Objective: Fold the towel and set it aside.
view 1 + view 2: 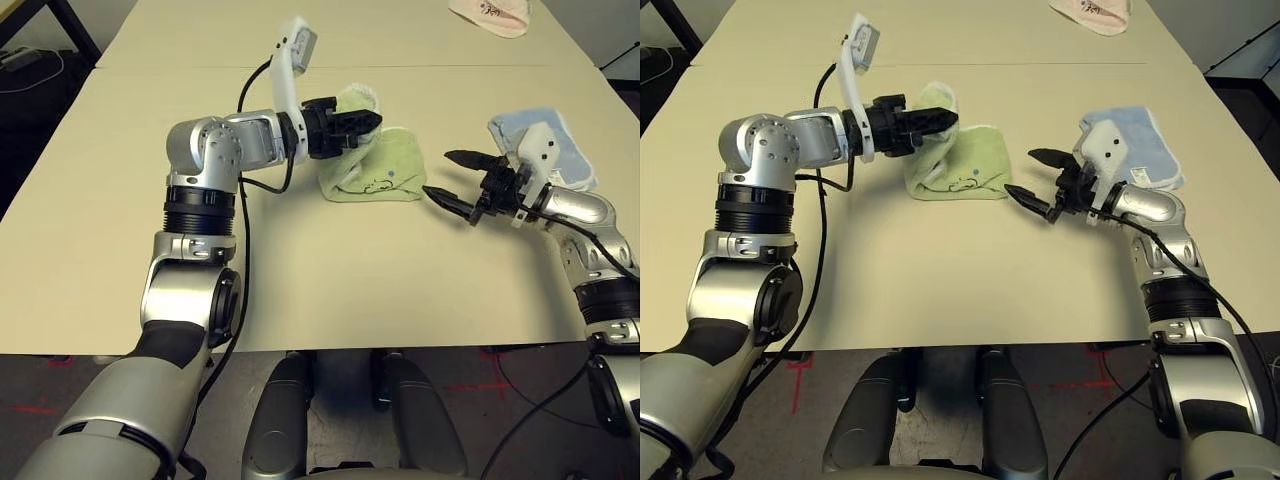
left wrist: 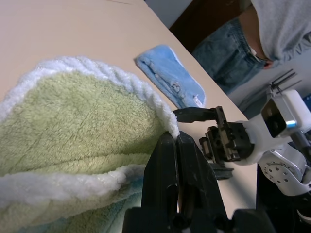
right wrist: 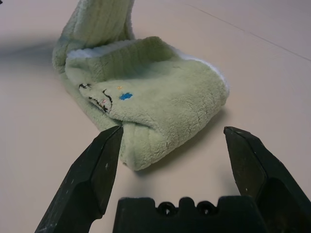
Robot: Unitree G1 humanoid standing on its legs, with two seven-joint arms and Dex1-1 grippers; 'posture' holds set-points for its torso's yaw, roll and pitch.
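Observation:
Next, I let go, with my left gripper, of the raised white edge, held above the rest of the cloth, on the light green towel's flat end (image 1: 412, 165) closest to my right gripper.
The light green towel (image 1: 385, 165) lies partly folded in a bunch at the table's middle, with a small dark mark on its front fold (image 3: 99, 99). My left gripper (image 1: 365, 125) is shut on the towel's white corded edge (image 2: 146, 94) and holds that edge raised above the rest of the cloth. My right gripper (image 1: 437, 173) stands open just to the right of the towel, low over the table, with its fingers pointing at the fold and nothing between them. From the right wrist view, the towel (image 3: 160, 97) lies a short way beyond the open right gripper (image 3: 174, 128).
A folded light blue towel (image 1: 560, 140) lies behind my right wrist at the table's right edge. A pink cloth (image 1: 490, 15) sits at the far right corner. A person (image 2: 272, 29) stands beyond the table's right side. Bare tabletop (image 1: 350, 280) stretches in front of the towel.

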